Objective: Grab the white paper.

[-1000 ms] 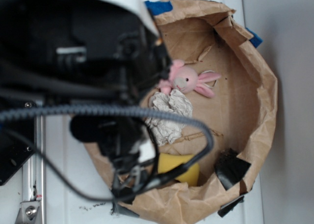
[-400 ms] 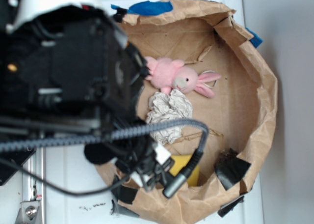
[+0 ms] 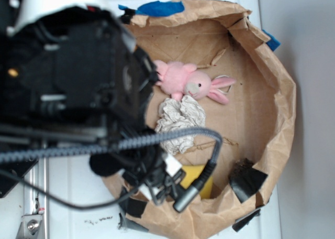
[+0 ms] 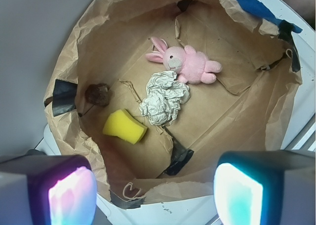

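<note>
The white paper's end (image 4: 160, 111) that points away from the pink bunny is the next place for my gripper to go and close.
The white paper (image 4: 164, 97) is a crumpled greyish wad lying in the middle of a brown paper nest (image 4: 256, 116); the exterior view shows the white paper (image 3: 179, 118) just below the pink bunny. My gripper (image 4: 155, 195) hangs high above the nest's near rim, well apart from the paper. Its two glowing pads (image 4: 71, 195) stand wide apart with nothing between them. In the exterior view the black arm (image 3: 78, 92) covers the left side of the nest and hides the fingers.
A pink plush bunny (image 4: 187, 62) lies touching the wad's far side. A yellow sponge block (image 4: 124, 127) sits to the wad's left, with a dark brown lump (image 4: 98, 93) beyond it. Black tape patches (image 4: 178, 158) and blue tape (image 4: 256, 5) mark the crumpled walls.
The arm has shifted to the front and left in the exterior view over the last second, uncovering nearly the whole bunny. Since 0.4 s ago nothing has visibly moved.
</note>
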Controlling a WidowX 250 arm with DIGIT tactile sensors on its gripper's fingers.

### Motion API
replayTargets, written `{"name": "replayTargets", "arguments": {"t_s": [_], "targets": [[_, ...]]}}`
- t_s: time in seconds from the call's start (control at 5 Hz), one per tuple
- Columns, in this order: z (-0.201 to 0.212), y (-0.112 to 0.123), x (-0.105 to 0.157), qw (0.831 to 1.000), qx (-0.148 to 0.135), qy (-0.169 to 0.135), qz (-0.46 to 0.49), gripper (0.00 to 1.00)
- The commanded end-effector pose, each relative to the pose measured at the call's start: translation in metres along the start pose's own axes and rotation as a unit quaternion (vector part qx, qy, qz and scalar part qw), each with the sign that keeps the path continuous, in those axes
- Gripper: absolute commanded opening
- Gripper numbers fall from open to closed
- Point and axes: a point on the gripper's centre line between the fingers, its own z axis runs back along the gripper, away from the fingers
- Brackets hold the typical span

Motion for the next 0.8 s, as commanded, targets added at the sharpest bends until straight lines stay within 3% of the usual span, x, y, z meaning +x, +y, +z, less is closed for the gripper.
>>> {"name": "replayTargets", "arguments": {"t_s": [0.0,0.4,0.6], "targets": [[-0.019,0.004,0.01,1.0,0.015,0.008,0.006,1.0],[-0.068,0.017,0.04,0.999,0.043,0.021,0.019,1.0],[-0.087,0.019,0.051,0.999,0.042,0.0,0.021,1.0]]}}
